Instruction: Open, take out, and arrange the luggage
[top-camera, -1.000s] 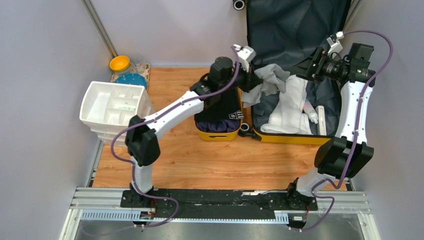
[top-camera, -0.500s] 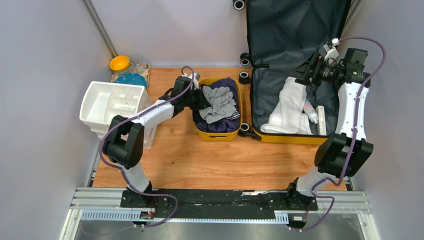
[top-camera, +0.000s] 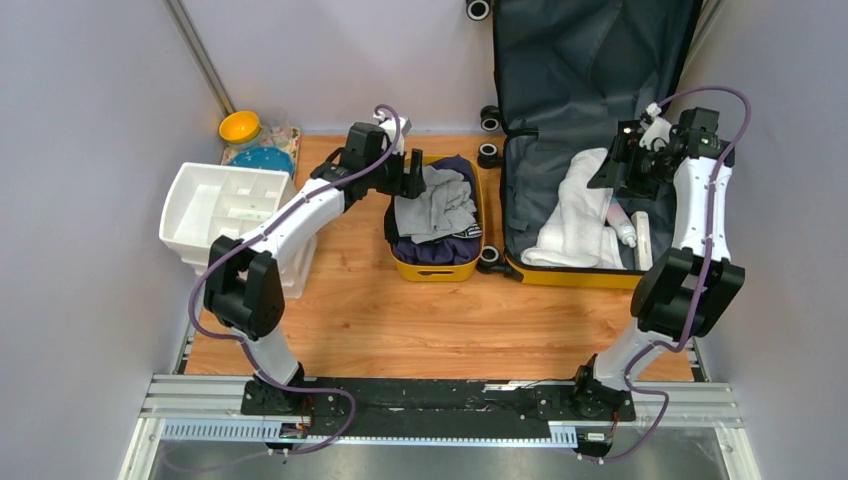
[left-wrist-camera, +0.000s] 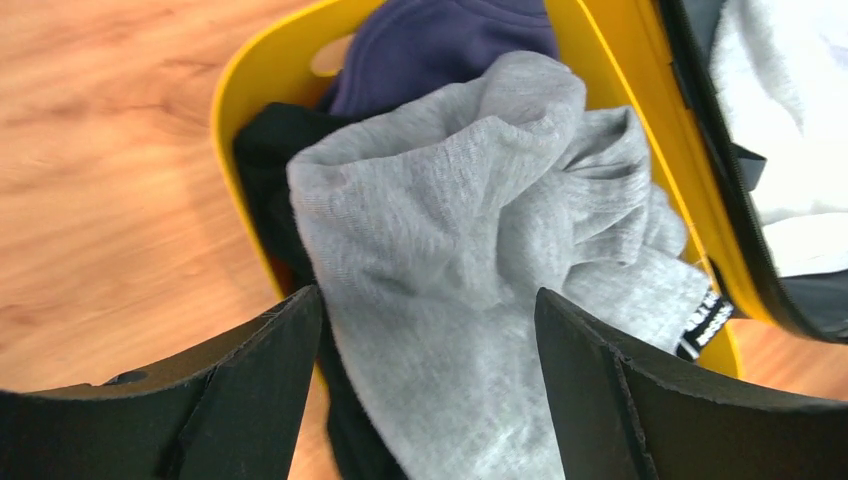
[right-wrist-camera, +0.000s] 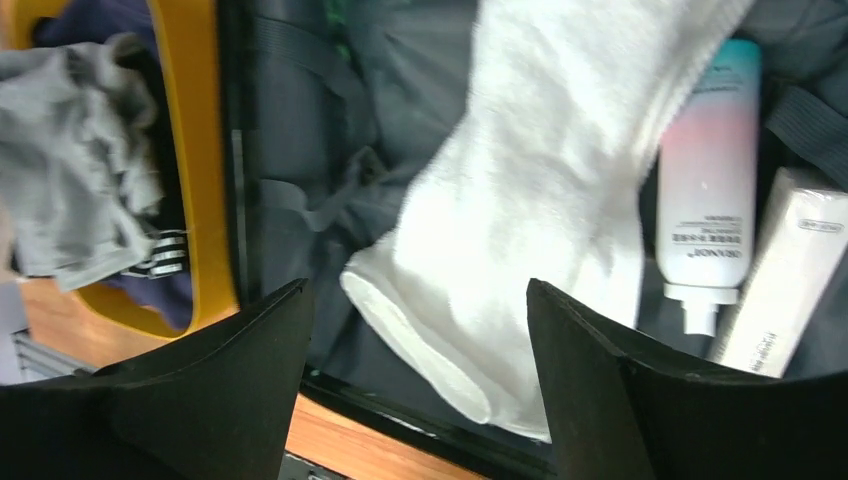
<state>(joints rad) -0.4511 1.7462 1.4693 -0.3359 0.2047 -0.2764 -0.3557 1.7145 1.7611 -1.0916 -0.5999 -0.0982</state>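
Next, I will grab the white towel's edge (top-camera: 541, 238) (left-wrist-camera: 770, 205) with my left gripper on the side facing the yellow tub, toward the towel's near end.
The luggage (top-camera: 560, 272), a yellow suitcase, lies open at the right, its dark lid (top-camera: 590, 60) standing up against the back wall. Inside lie a white towel (top-camera: 575, 215) (right-wrist-camera: 560, 200), a bottle (top-camera: 620, 225) (right-wrist-camera: 705, 170) and a white box (top-camera: 641, 240) (right-wrist-camera: 790, 270). My right gripper (top-camera: 612, 170) (right-wrist-camera: 415, 290) hangs open over the towel, holding nothing. A grey garment (top-camera: 435, 205) (left-wrist-camera: 470, 250) rests on dark clothes in the yellow tub (top-camera: 432, 270) (left-wrist-camera: 235, 110). My left gripper (top-camera: 410, 180) (left-wrist-camera: 428, 300) is open just above the garment.
A white compartmented organiser (top-camera: 225, 210) sits at the left edge of the wooden table. Behind it are a yellow bowl (top-camera: 240, 127) and a blue dish (top-camera: 263, 160). Walls close in on the left, the back and the right. The suitcase's wheels (top-camera: 489, 255) face the tub.
My left gripper carried the grey garment from the suitcase to the tub, then opened and let it go. My right gripper swung down toward the towel.
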